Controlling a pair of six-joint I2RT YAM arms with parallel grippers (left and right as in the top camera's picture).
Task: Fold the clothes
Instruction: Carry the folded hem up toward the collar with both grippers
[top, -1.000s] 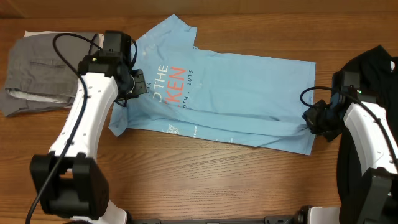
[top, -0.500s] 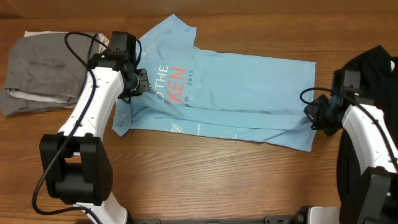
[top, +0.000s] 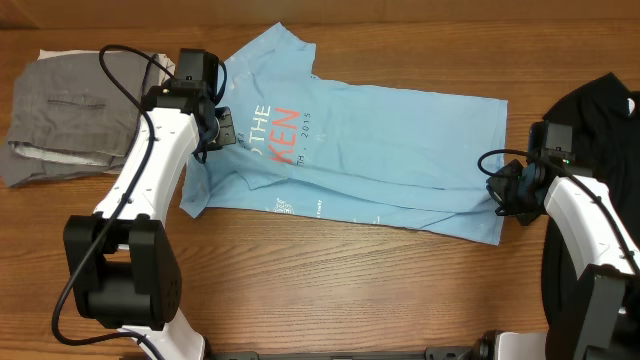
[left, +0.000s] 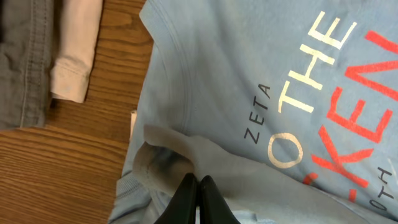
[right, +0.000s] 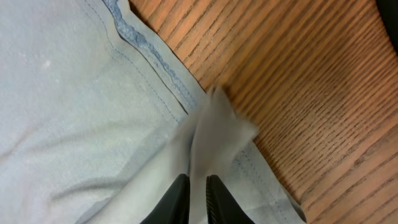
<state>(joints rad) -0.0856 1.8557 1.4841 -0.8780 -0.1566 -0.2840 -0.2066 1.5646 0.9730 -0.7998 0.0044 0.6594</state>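
Observation:
My left gripper will open, back off and take the sleeve end (top: 195, 198), because it is pinching the raised fold of the clothes while the sleeve end sticks out toward the front.
The light blue T-shirt (top: 380, 140) lies across the table's middle, its lower edge folded up, with "THE" and "KEN" lettering (top: 272, 125) showing. My left gripper (top: 228, 135) sits at the shirt's left side. In the left wrist view it (left: 196, 180) is shut, pinching a raised fold of the shirt (left: 186, 149) beside the lettering (left: 311, 74). My right gripper (top: 497, 190) is at the shirt's right hem. In the right wrist view its jaws (right: 198, 180) stand slightly apart, and a loose ridge of shirt fabric (right: 217, 124) runs between them above the hem (right: 149, 56).
Folded grey trousers (top: 70, 110) lie at the far left, with a white garment (left: 78, 43) beside them. A black cloth (top: 600, 110) is heaped at the right edge behind my right arm. Bare wood (top: 350, 290) runs along the front.
My left gripper has carried its pinch of shirt a little toward the far side, then stayed put. My right gripper has drifted slightly to the front and its jaws have parted a little.

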